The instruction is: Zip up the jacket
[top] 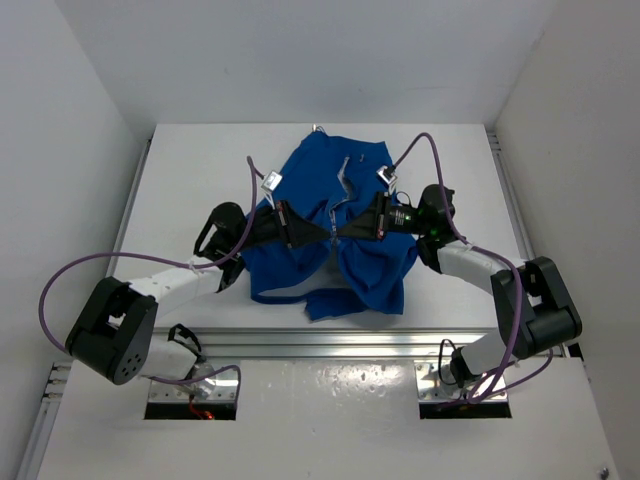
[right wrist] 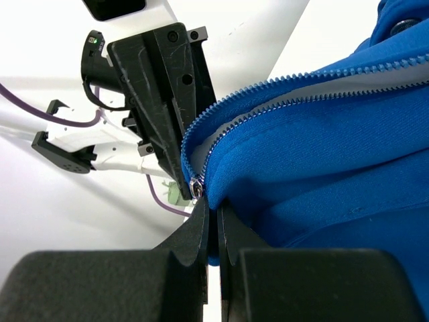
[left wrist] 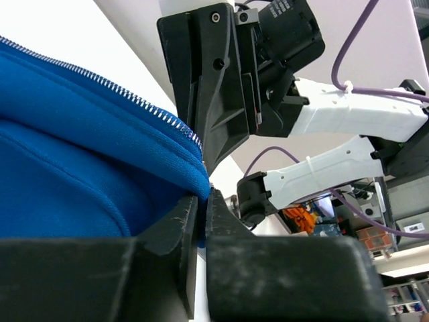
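Next, my right gripper should open and back off, letting go of the jacket's fabric it is pinching beside the metal zipper slider point(right wrist: 196, 187), because my left gripper is also holding the jacket there.
The bright blue jacket point(top: 372, 268) lies crumpled mid-table, its pale zipper point(top: 346, 186) running away toward the collar. My left gripper point(top: 322, 232) and right gripper point(top: 349, 232) meet tip to tip at the jacket's lower front. In the left wrist view my left gripper point(left wrist: 203, 196) is shut on the hem corner of the jacket point(left wrist: 67, 168), below a row of zipper teeth point(left wrist: 100, 82). In the right wrist view my right gripper point(right wrist: 213, 209) is shut on the jacket point(right wrist: 322, 154) right beside the metal zipper slider point(right wrist: 195, 190).
The white table point(top: 200, 170) ends in an aluminium rail point(top: 330, 340) at the near edge. White walls close in on both sides and the back. Purple cables point(top: 60, 285) loop off both arms.
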{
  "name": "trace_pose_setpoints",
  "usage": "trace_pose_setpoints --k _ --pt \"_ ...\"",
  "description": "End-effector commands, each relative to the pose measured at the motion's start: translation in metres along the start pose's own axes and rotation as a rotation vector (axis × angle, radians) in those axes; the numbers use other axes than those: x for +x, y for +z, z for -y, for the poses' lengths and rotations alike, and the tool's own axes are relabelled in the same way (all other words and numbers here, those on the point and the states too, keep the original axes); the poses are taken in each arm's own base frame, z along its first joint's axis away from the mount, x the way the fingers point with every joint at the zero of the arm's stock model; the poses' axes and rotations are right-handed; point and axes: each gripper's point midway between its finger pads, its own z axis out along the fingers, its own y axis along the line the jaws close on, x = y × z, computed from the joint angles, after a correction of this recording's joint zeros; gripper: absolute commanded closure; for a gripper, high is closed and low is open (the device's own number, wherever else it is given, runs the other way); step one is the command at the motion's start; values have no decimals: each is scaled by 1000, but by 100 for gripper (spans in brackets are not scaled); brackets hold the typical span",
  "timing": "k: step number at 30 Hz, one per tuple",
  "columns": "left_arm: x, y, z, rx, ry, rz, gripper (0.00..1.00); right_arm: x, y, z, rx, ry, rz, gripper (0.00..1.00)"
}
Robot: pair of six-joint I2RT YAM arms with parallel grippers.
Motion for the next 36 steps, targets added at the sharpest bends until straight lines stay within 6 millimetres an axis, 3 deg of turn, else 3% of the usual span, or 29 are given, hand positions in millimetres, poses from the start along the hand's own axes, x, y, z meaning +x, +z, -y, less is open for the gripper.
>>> trace_pose_setpoints --k 1,3,9,14,23,24,25,27,28,31,36 --pt "-15 1 16 44 81 29 95 -7 2 -23 -56 -93 11 100" --pt "-13 1 12 33 102 22 100 -6 3 -24 -57 -95 11 100" --pt "-1 2 0 -7 111 -31 100 -12 3 -24 -53 -94 25 100" --pt "13 4 5 2 108 -78 100 -17 5 -26 -56 -95 35 100" --pt "22 4 16 49 125 -103 100 -14 4 -20 -41 -94 32 100" --pt "22 4 16 49 125 -103 100 -15 3 -19 -37 -93 36 98" --pt "22 4 16 49 125 -103 100 -15 3 -18 -35 -98 38 84" --pt "22 4 16 49 125 -103 100 -17 0 -15 -21 -88 44 69" --pt "22 4 17 49 116 -104 100 -18 -1 -15 -18 -83 47 56" --pt "19 4 11 31 101 -94 100 -31 -13 -13 4 -93 81 43" --pt "9 3 8 24 82 -60 100 -45 -38 -11 40 -94 125 42"
